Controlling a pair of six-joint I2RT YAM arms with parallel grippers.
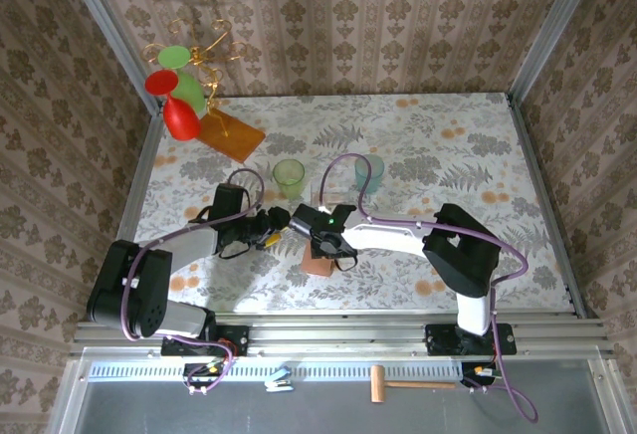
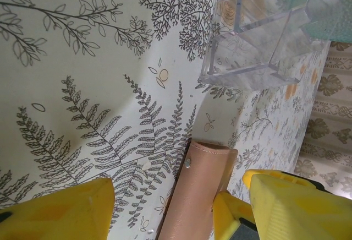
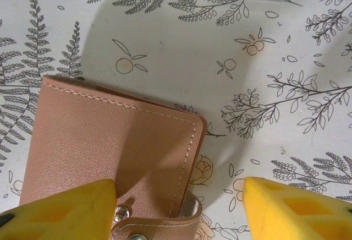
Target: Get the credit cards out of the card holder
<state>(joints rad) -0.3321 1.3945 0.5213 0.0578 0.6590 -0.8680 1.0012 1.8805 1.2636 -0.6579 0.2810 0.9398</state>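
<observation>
The card holder is folded shut and its strap lies loose beside the snap, so the robot's right gripper will first pinch the strap (image 3: 170, 224) and pull the card holder open.
The card holder (image 3: 110, 146) is a tan leather wallet lying folded shut on the table, a snap strap wrapped round its right edge. No credit cards show; they are hidden. My right gripper (image 3: 177, 190) is open just above it, with one finger (image 3: 60, 212) over the leather by the snap and the other over bare table. My left gripper (image 2: 176, 196) is open too, and the card holder (image 2: 201, 190), seen edge-on, lies between its fingers close to the right one. In the top view both grippers, left (image 1: 274, 229) and right (image 1: 324, 247), meet at the card holder (image 1: 317, 267).
A clear plastic box (image 2: 253, 36) stands just beyond the holder. Behind it are a green cup (image 1: 290, 177) and a teal cup (image 1: 369, 170). An orange-brown board (image 1: 231, 135) with a wire stand of red and green pieces sits at the back left.
</observation>
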